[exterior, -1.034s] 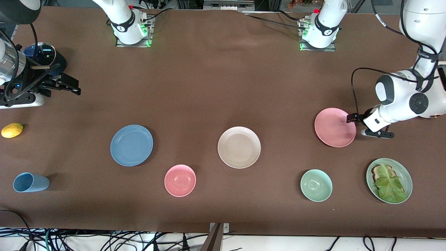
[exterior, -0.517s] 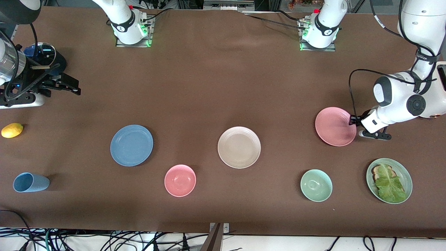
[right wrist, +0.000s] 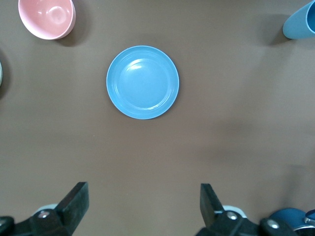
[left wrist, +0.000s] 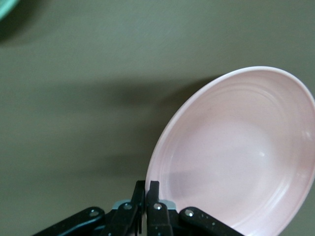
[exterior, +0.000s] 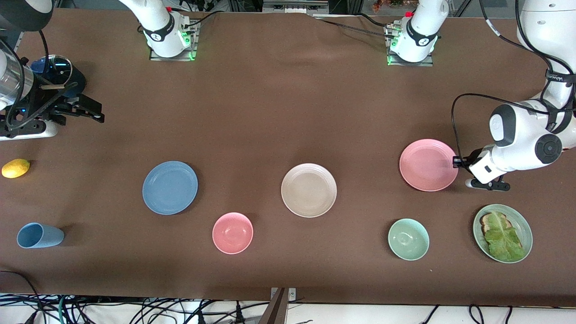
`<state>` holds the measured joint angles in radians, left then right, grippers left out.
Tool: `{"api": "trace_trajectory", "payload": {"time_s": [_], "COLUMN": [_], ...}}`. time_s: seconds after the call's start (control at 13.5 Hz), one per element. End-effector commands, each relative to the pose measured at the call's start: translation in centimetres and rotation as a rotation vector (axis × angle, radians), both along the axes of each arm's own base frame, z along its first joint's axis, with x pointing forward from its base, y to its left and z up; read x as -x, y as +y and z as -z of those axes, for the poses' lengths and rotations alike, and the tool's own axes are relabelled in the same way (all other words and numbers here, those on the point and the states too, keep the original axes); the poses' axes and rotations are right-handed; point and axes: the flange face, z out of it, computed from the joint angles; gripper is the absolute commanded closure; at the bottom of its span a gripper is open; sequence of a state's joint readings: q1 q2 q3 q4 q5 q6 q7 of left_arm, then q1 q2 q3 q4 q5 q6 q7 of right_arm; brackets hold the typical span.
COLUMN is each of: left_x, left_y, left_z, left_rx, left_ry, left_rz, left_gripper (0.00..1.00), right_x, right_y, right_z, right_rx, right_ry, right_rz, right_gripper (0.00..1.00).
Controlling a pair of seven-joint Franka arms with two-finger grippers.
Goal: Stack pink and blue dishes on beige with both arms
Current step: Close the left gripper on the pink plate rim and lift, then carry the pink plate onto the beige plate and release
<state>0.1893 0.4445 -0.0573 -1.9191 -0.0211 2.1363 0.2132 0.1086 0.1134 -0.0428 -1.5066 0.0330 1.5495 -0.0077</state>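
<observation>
My left gripper has the pink plate. It will let go of the plate squarely on top of the beige plate (exterior: pixel 308 190), between the blue plate and my left gripper.
The pink plate (exterior: pixel 427 164) hangs tilted just above the table at the left arm's end, its shadow showing under it in the left wrist view. My left gripper (exterior: pixel 455 161) is shut on the rim of the pink plate (left wrist: pixel 236 157), with the fingers (left wrist: pixel 153 189) pinching the edge. The beige plate (exterior: pixel 308 190) lies flat mid-table. The blue plate (exterior: pixel 170 187) lies flat toward the right arm's end. My right gripper (exterior: pixel 92 112) waits open and empty high above the table, and the blue plate (right wrist: pixel 142 82) shows well apart from its fingers (right wrist: pixel 76 199).
A small pink bowl (exterior: pixel 232 232) and a pale green bowl (exterior: pixel 408 239) sit nearer the front camera than the plates. A green plate with toast and lettuce (exterior: pixel 502 233) lies near the left gripper. A blue cup (exterior: pixel 39 235) and a lemon (exterior: pixel 15 168) are at the right arm's end.
The pink plate has come up off the table and shifted a little toward the beige plate in the left gripper. The right arm has not moved.
</observation>
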Motion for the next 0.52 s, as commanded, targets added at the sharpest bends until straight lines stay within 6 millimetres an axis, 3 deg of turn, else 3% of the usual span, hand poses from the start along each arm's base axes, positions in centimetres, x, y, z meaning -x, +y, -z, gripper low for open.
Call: {"api": "trace_trajectory", "payload": {"time_s": [0.0,0.15,0.44], "left_x": [-2.6,-2.6,-3.6], "left_y": [-2.7,-4.8,-13.7], "left_z": [-3.3,-5.0,-7.5], "left_rx": [0.02,0.03,0.111], "left_ry": [0.016,0.023,0.013], "left_rz": [-0.047,-0.075,-0.19], "left_gripper": [1.0,1.0,1.0], "right_x": [-0.1,-0.2,-0.2], "right_y": [0.0,0.1,0.0], "right_z": [-0.5,-0.5,-0.5], "right_rx": [-0.016,-0.016,-0.016], "right_ry": [-0.003,-0.005,-0.005], "right_rz": [0.009,0.008,0.009], "right_gripper": [0.0,0.0,0.0]}}
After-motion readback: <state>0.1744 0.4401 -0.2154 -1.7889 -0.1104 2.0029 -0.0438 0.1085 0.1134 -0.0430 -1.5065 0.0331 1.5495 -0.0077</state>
